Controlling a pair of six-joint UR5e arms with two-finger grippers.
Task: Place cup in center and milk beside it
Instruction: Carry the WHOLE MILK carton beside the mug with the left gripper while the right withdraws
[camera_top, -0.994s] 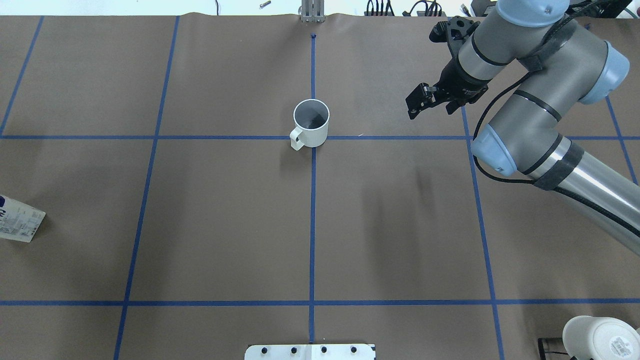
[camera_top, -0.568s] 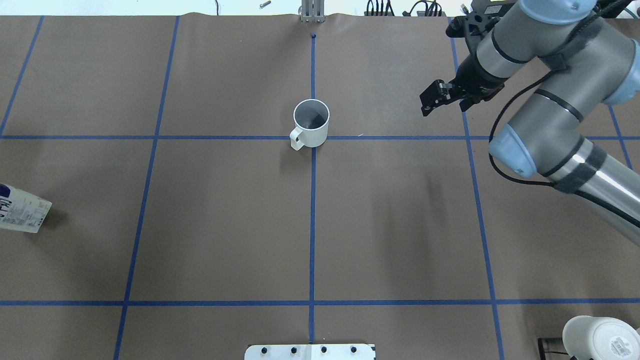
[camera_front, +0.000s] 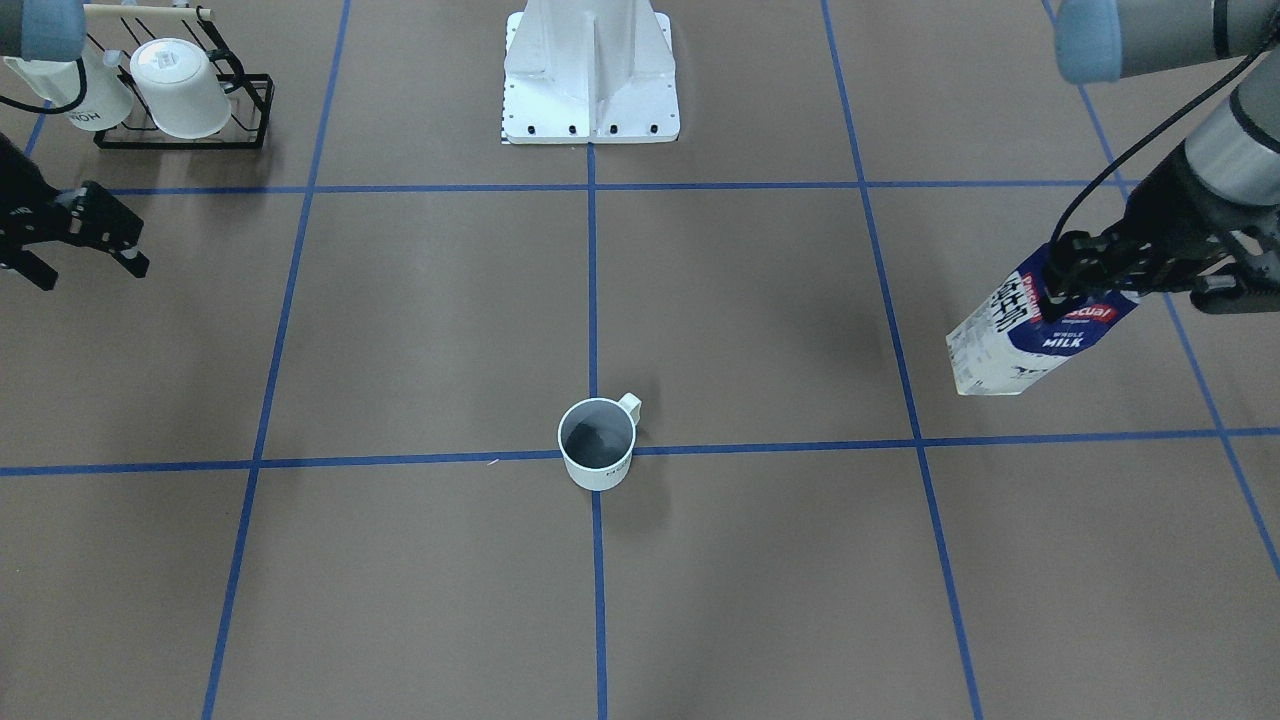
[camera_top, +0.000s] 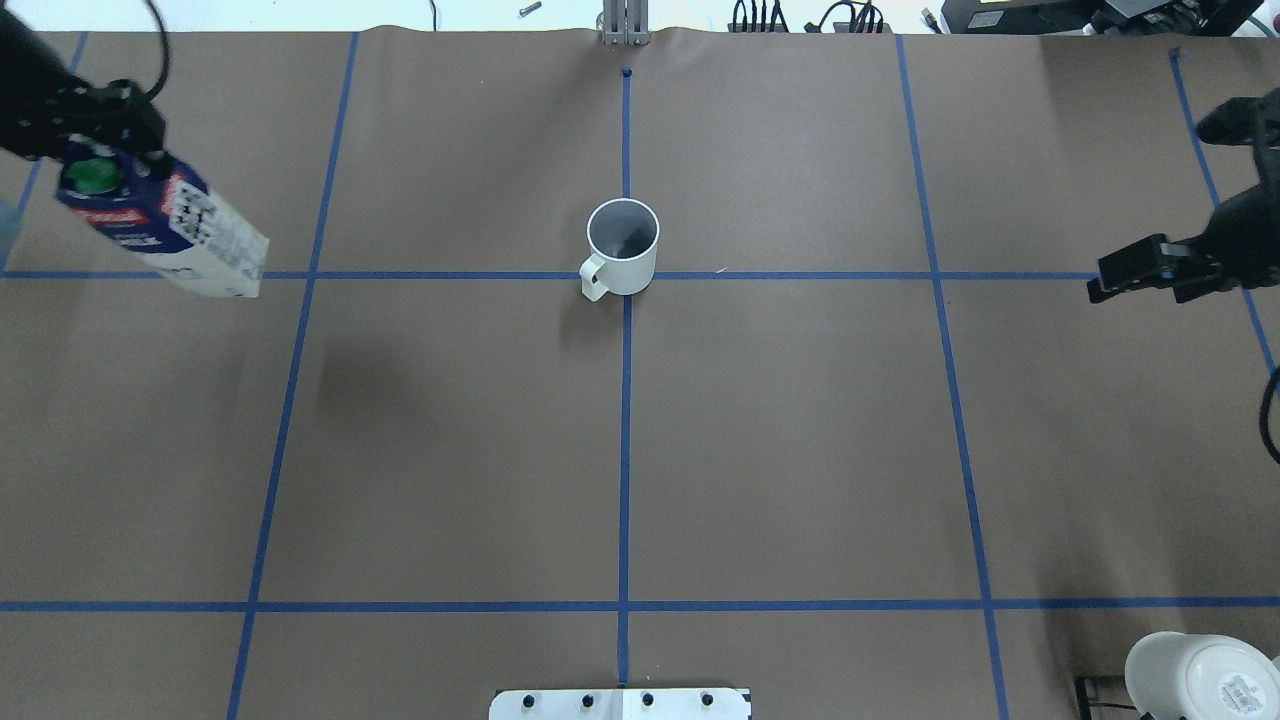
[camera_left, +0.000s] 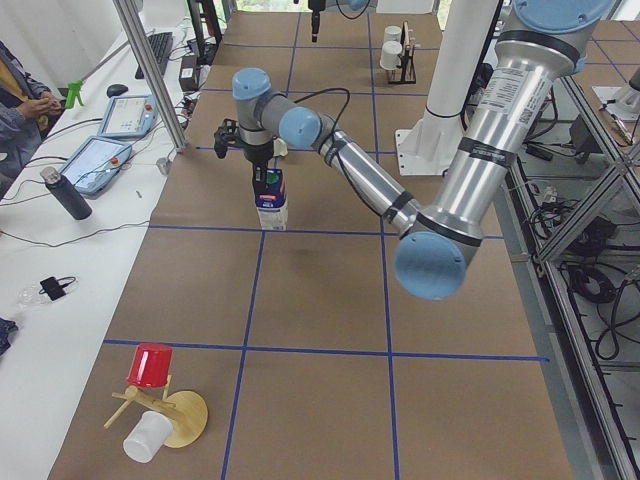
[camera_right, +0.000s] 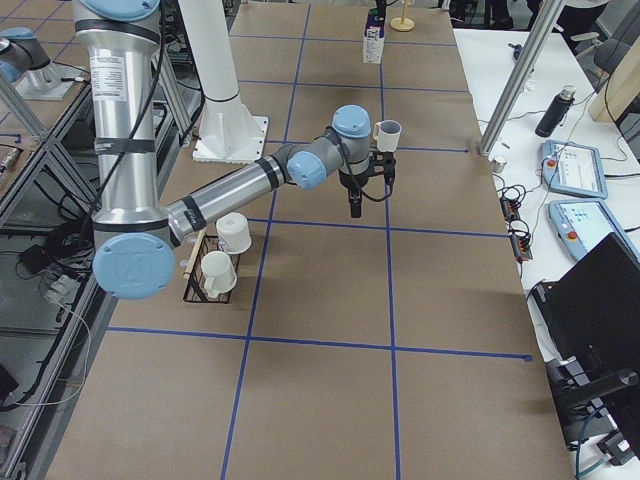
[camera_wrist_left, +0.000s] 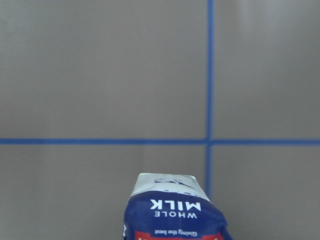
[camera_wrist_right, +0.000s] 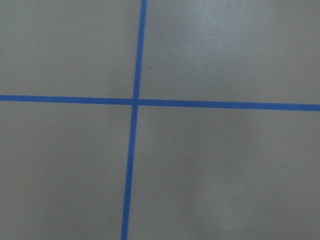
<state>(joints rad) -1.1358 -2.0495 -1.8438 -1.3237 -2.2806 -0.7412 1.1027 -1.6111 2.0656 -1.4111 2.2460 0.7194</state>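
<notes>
The milk, now held upright well away from the cup, will be let go by my left gripper on the table (camera_front: 695, 505) close beside the cup, just past the crosswise blue tape.
The cup (camera_top: 622, 248), a white mug, stands upright on the centre tape cross, handle toward the robot; it also shows in the front view (camera_front: 597, 445). My left gripper (camera_top: 100, 150) is shut on the top of the milk (camera_top: 165, 230), a navy and white carton with a green cap. It holds the carton upright above the table's far left, well away from the cup. The milk also shows in the front view (camera_front: 1030, 330) and the left wrist view (camera_wrist_left: 172, 210). My right gripper (camera_top: 1098, 280) is open and empty at the far right.
A black rack with white mugs (camera_front: 185, 95) stands near the robot's right side, also in the overhead view (camera_top: 1200, 675). The robot's white base plate (camera_front: 590, 90) sits at the near middle edge. A wooden stand with a red cup (camera_left: 150, 370) is at the left end.
The right arm has drawn back to the right, away from the cup. The left gripper has carried the milk from the left edge toward the far side. The cup has not moved.
</notes>
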